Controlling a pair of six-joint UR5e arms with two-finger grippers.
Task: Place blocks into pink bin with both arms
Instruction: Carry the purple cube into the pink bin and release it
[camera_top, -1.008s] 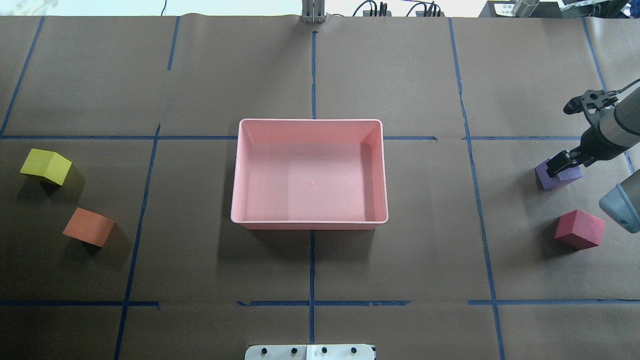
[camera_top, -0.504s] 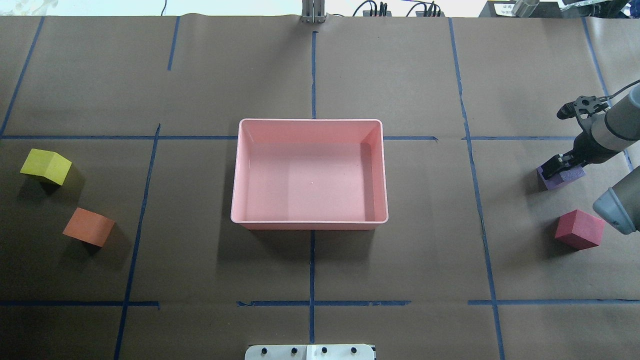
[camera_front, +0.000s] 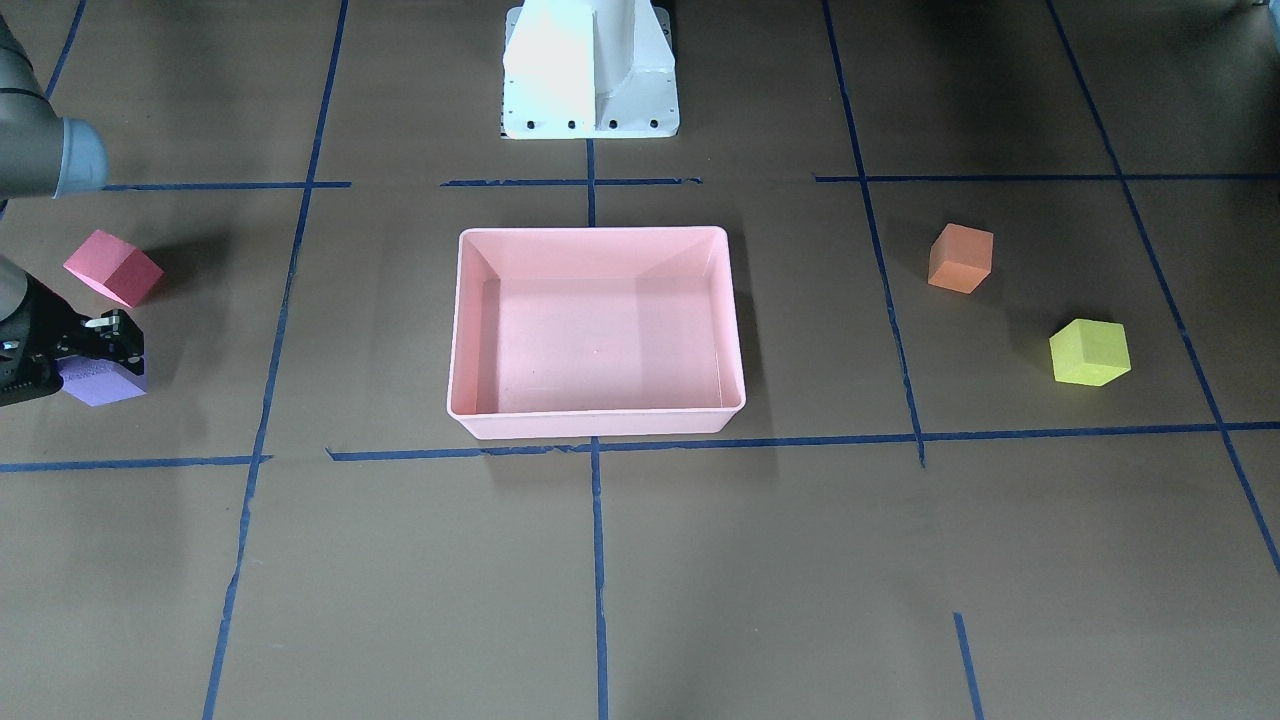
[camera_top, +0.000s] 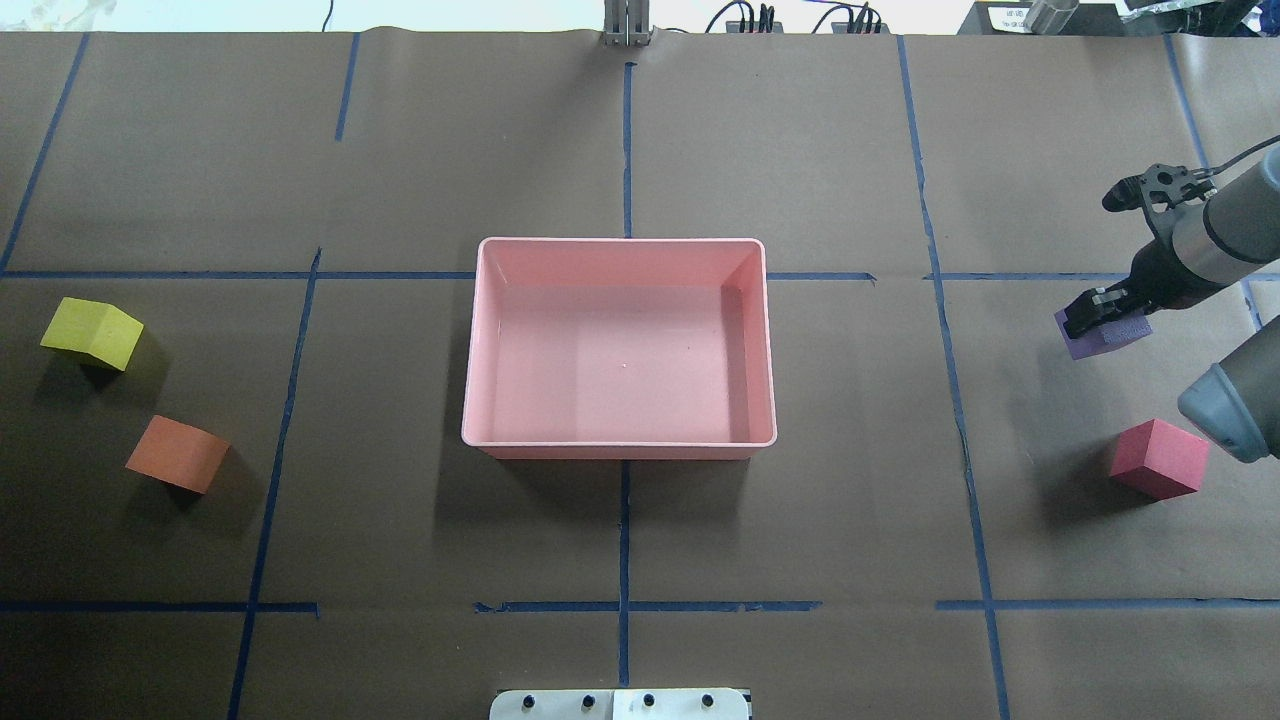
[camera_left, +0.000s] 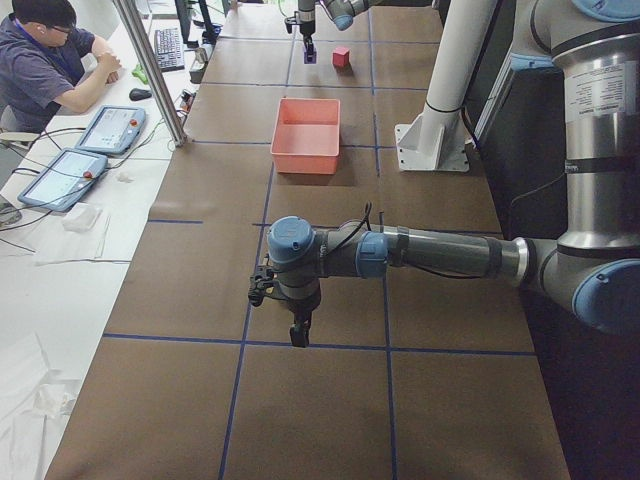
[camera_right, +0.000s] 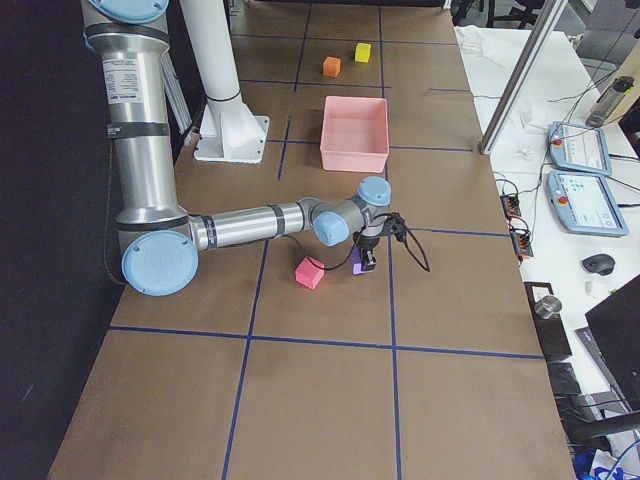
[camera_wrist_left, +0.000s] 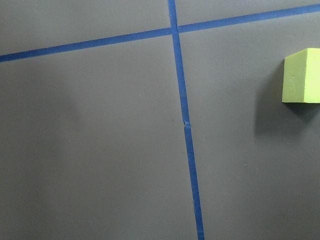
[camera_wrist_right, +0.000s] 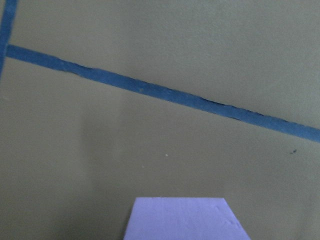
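Observation:
The robot's right gripper needs to release the purple block above the pink bin's bottom near the bin's side (camera_front: 533, 313) facing the red-pink block.
The pink bin (camera_top: 620, 242) sits empty mid-table and also shows in the front view (camera_front: 590, 232). My right gripper (camera_top: 1100, 318) is shut on the purple block (camera_top: 1105, 340), right of the bin; the block fills the bottom of the right wrist view (camera_wrist_right: 185, 220). The red-pink block (camera_top: 1158, 459) lies nearer the robot, beside it. The yellow-green block (camera_top: 92, 333) and the orange block (camera_top: 178, 454) lie on the far left. My left gripper (camera_left: 297, 335) shows only in the exterior left view, so I cannot tell its state. The yellow-green block is at the right edge of the left wrist view (camera_wrist_left: 301, 75).
The right arm's elbow (camera_top: 1235, 410) hangs over the table edge near the red-pink block. The white pedestal (camera_front: 590, 70) stands behind the bin. Blue tape lines cross the brown table. An operator (camera_left: 50, 60) sits at a side desk.
My right gripper has moved to the left, toward the bin, carrying the purple block with it. The other blocks and the bin have not moved.

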